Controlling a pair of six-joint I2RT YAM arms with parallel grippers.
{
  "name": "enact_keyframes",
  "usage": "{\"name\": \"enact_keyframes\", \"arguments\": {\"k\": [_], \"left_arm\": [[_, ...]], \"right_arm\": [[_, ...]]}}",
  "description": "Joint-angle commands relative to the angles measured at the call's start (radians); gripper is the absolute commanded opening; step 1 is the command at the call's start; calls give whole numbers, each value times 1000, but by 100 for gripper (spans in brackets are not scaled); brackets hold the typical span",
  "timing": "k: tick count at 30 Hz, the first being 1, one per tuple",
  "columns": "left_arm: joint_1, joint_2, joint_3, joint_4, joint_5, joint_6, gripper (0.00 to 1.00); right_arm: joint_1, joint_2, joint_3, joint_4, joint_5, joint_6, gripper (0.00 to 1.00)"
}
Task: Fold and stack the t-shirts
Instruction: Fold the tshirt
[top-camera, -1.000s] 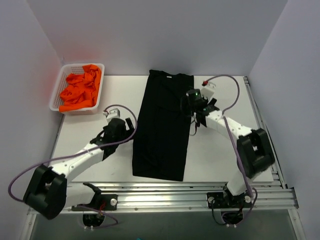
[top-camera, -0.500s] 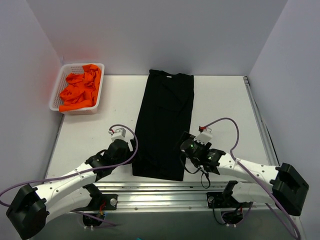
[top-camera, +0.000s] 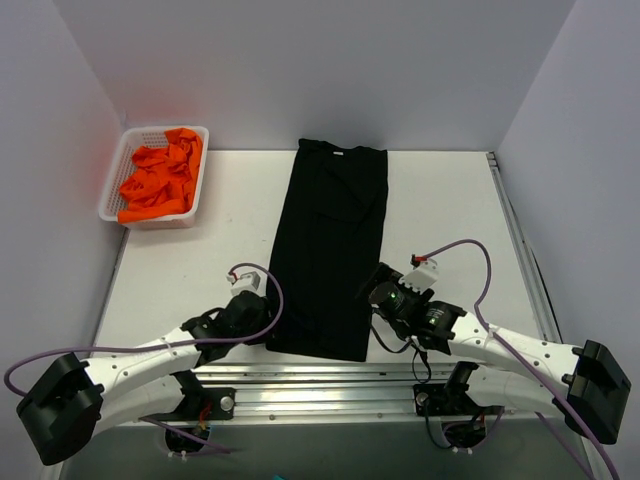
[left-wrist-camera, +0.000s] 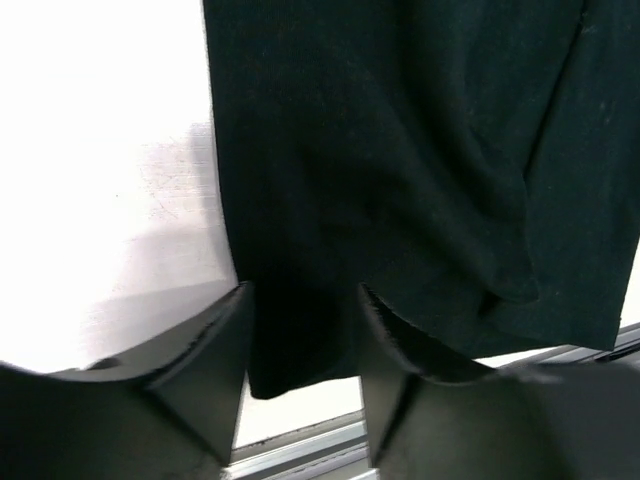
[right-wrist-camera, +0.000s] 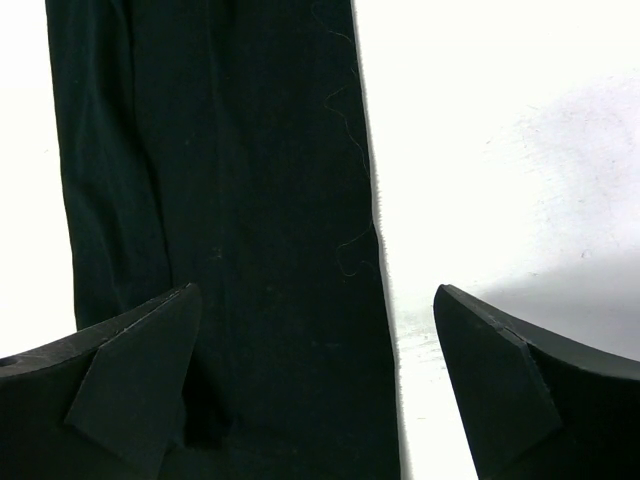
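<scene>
The near hem of the black t-shirt slants toward the side of the basket, so next I straighten the t-shirt, then open my left gripper and take the hem's corner (top-camera: 271, 346) first to fold it.
The black t-shirt (top-camera: 330, 250) lies flat on the white table, folded into a long narrow strip running from the far side to the near edge. My left gripper (top-camera: 262, 322) is at its near left corner. In the left wrist view the gripper (left-wrist-camera: 302, 300) is open, its jaws straddling that corner of the shirt (left-wrist-camera: 400, 150). My right gripper (top-camera: 372, 296) is at the shirt's near right edge. In the right wrist view it (right-wrist-camera: 315, 295) is wide open over that edge of the shirt (right-wrist-camera: 250, 200). The orange t-shirts (top-camera: 160, 178) lie crumpled in the basket.
The white mesh basket (top-camera: 113, 185) stands at the far left of the table. A metal rail (top-camera: 330, 385) runs along the table's near edge, just below the shirt's hem, and shows in the left wrist view (left-wrist-camera: 300, 445). Grey walls close in the sides and back.
Both arms have drawn back along the shirt's sides to its near end. The left gripper now straddles the near left corner, the right one the near right edge. The shirt has not moved.
</scene>
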Motion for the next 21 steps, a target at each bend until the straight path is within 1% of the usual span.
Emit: {"name": "enact_keyframes", "arguments": {"k": [1, 2, 3, 4, 5, 8, 11, 12, 16, 20, 21], "left_arm": [[-10, 23, 1, 48, 8, -7, 51], [-11, 27, -5, 52, 6, -8, 41], [-13, 33, -8, 63, 5, -10, 35], [-14, 46, -10, 68, 3, -10, 10], [-16, 52, -10, 69, 3, -19, 2], [-46, 56, -7, 72, -4, -43, 2], [-129, 37, 19, 27, -53, -91, 2], [-179, 33, 41, 14, -70, -105, 2], [-272, 53, 88, -15, -130, -149, 2], [-323, 69, 105, -32, -170, -178, 2], [-323, 72, 104, -37, -181, -178, 6]], "right_arm": [[4, -11, -2, -39, 59, 23, 98], [4, -13, -8, -40, 60, 23, 98], [4, -17, -8, -43, 62, 26, 98], [4, -27, -8, -54, 69, 27, 98], [4, -30, -9, -60, 72, 28, 98], [3, -50, -11, -80, 78, 31, 98], [3, -76, -8, -118, 95, 37, 98], [3, -91, -5, -140, 101, 39, 98], [4, -122, 6, -186, 121, 50, 98], [4, -123, 34, -239, 120, 39, 98], [4, -117, 38, -247, 112, 28, 98]]}}
